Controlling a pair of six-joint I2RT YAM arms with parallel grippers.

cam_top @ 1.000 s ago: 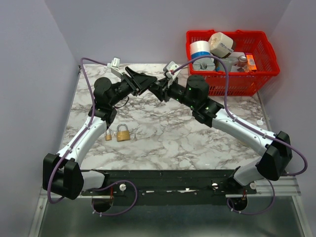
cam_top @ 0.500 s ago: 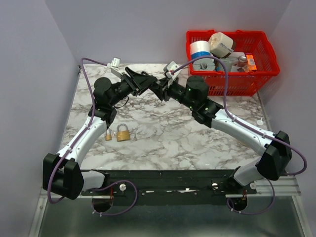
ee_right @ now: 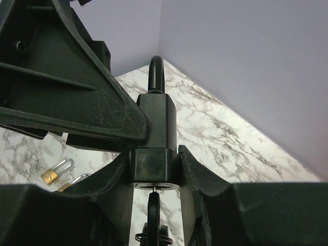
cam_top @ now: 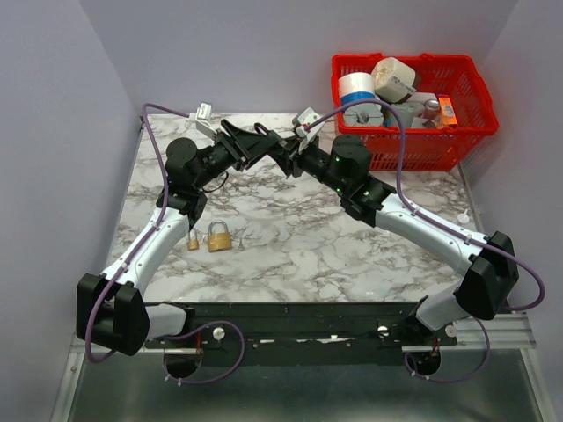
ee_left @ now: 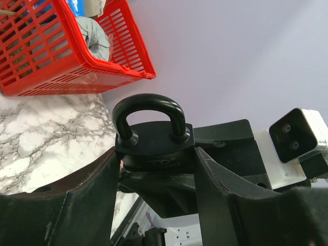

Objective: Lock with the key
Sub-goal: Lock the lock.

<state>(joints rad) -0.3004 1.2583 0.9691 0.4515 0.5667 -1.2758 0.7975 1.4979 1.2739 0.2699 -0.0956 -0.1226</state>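
The robot's right gripper holds the black padlock's lower end above the key, so it should open, back away and pinch the key's head (ee_right: 154,218) to pull the key out.
The black padlock (ee_left: 154,141) is held in the air over the back of the table, with both grippers meeting on it. My left gripper (ee_left: 156,156) is shut on its body, the shackle pointing away from the camera. My right gripper (ee_right: 154,161) grips the lower end of the same padlock (ee_right: 158,115). The key (ee_right: 154,207), black-headed and on a ring, sticks in the keyhole on the padlock's underside between my right fingers. In the top view the left gripper (cam_top: 252,145) and the right gripper (cam_top: 283,158) touch tips around the padlock (cam_top: 266,145).
Two brass padlocks (cam_top: 219,237) (cam_top: 193,241) lie on the marble table beside the left arm; both also show in the right wrist view (ee_right: 49,176). A red basket (cam_top: 457,132) of odds and ends stands at the back right, and also shows in the left wrist view (ee_left: 128,66).
Both grippers and the padlock have shifted slightly toward the back of the table. The shackle now shows above the left fingers in the top view.
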